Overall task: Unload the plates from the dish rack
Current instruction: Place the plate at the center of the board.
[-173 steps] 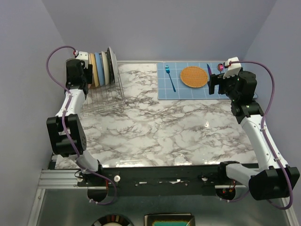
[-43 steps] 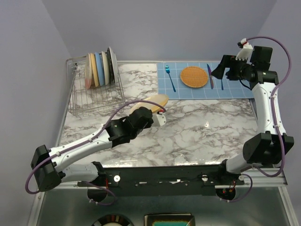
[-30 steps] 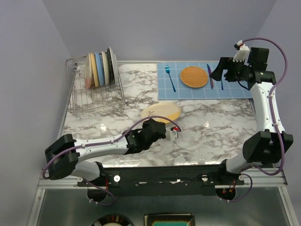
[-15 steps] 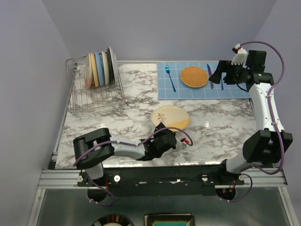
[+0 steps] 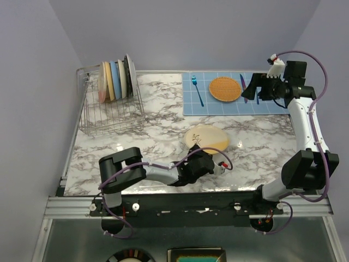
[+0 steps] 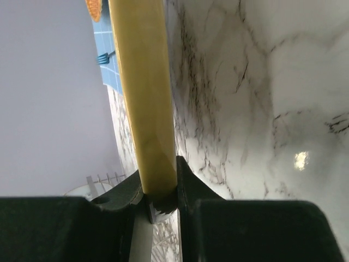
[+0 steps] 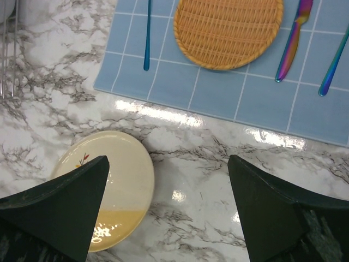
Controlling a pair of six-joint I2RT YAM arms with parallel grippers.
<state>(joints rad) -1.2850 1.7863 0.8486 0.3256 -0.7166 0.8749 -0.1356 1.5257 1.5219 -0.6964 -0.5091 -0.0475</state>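
The robot's left gripper needs to release the plate on the marble (image 5: 216, 149) between the orange woven disc and the near edge of the table.
A cream-and-yellow plate (image 5: 206, 138) with a twig motif lies nearly flat, low over the marble, right of centre. My left gripper (image 5: 207, 155) is shut on its near rim. In the left wrist view the yellow plate edge (image 6: 144, 93) is clamped between both jaws of the left gripper (image 6: 160, 180). The dish rack (image 5: 112, 117) stands at the back left with several plates (image 5: 115, 81) upright in it. My right gripper (image 5: 251, 89) hovers high over the mat, open and empty. The right wrist view looks down past the right gripper (image 7: 169, 202) at the plate (image 7: 109, 180).
A blue grid mat (image 5: 218, 108) lies at the back right with an orange woven disc (image 5: 225, 89), a blue fork (image 5: 197, 90) and a knife (image 5: 244, 90) on it. My left arm lies low along the table's near edge.
My left arm has carried the plate from the rack side rightwards and toward the near edge, lowering it flat. The right arm has barely moved.
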